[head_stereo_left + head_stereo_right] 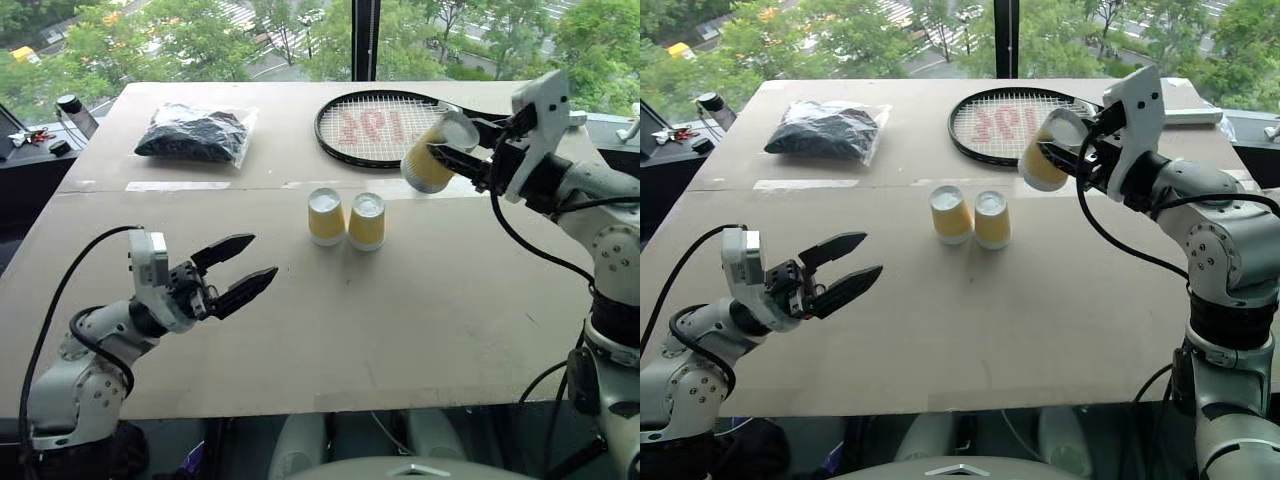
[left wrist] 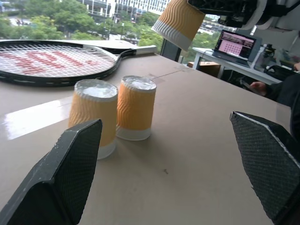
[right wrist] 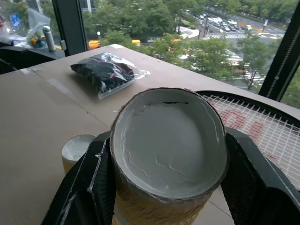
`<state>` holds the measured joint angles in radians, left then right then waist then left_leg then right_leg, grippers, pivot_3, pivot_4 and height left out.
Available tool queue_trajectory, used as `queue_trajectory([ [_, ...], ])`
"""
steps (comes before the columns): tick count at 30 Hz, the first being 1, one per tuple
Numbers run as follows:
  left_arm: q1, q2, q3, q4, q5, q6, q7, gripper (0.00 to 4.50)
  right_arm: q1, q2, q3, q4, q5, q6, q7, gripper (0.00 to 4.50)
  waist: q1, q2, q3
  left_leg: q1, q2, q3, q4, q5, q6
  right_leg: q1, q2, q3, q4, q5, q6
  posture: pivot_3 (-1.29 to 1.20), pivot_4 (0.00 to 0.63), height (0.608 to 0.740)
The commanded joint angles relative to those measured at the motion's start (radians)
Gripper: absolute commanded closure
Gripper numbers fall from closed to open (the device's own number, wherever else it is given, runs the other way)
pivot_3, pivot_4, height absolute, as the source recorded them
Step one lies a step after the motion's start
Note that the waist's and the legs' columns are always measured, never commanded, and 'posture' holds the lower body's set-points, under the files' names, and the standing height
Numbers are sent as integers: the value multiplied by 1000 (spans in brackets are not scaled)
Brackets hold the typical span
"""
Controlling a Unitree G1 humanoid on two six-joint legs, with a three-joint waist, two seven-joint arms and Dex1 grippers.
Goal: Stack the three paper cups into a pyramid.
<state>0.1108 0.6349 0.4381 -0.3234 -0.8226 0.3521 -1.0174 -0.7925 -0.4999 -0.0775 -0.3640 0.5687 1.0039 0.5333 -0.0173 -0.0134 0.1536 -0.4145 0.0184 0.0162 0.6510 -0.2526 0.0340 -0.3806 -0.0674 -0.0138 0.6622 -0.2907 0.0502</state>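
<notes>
My right gripper needs to let go of the third paper cup across the tops of the two standing cups (image 1: 348,206), bridging the spot where they meet.
Two paper cups (image 1: 326,216) (image 1: 366,221) stand upside down, side by side and touching, in the middle of the table (image 1: 400,330). The third paper cup (image 1: 428,158) hangs tilted in the air to their right, over the racket's near edge, with my right gripper (image 1: 447,150) shut on its sides. In the right wrist view its white base (image 3: 168,136) faces the camera between the fingers (image 3: 84,187). My left gripper (image 1: 245,270) is open and holds nothing, low over the table to the left and nearer than the pair; the left wrist view shows both cups (image 2: 93,115) (image 2: 136,108) ahead of it.
A tennis racket (image 1: 385,125) lies at the back of the table, right behind the cups. A black bundle in a clear bag (image 1: 195,132) sits at the back left. A bottle (image 1: 75,112) stands off the table's left corner. A laptop (image 2: 236,44) sits on a side desk.
</notes>
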Motion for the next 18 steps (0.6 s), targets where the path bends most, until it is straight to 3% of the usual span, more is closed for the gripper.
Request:
queue_trajectory([
  [1, 76, 7, 81, 10, -17, -39, -63, 0, -163, 77, 118, 75, 6, -9, 41, 2276, 0, 0, 0, 0, -2, 2, 0, 0, 0, -1, -2, 1, 0, 0, 0, 0, 150, 740],
  [10, 145, -11, 143, -6, -82, -23, -76, 0, -242, 127, 315, 204, -119, -115, 102, 2276, 5, -3, -2, -1, -4, -2, 1, 0, 0, 1, -4, 0, 0, 0, 0, 0, 150, 740],
  [18, 178, -18, 150, -25, -90, -27, -81, 0, -278, 133, 331, 283, -195, -153, 119, 2276, -4, -3, -2, 0, -4, -1, 1, 1, -1, 0, -3, 0, 1, 0, 0, 0, 150, 740],
])
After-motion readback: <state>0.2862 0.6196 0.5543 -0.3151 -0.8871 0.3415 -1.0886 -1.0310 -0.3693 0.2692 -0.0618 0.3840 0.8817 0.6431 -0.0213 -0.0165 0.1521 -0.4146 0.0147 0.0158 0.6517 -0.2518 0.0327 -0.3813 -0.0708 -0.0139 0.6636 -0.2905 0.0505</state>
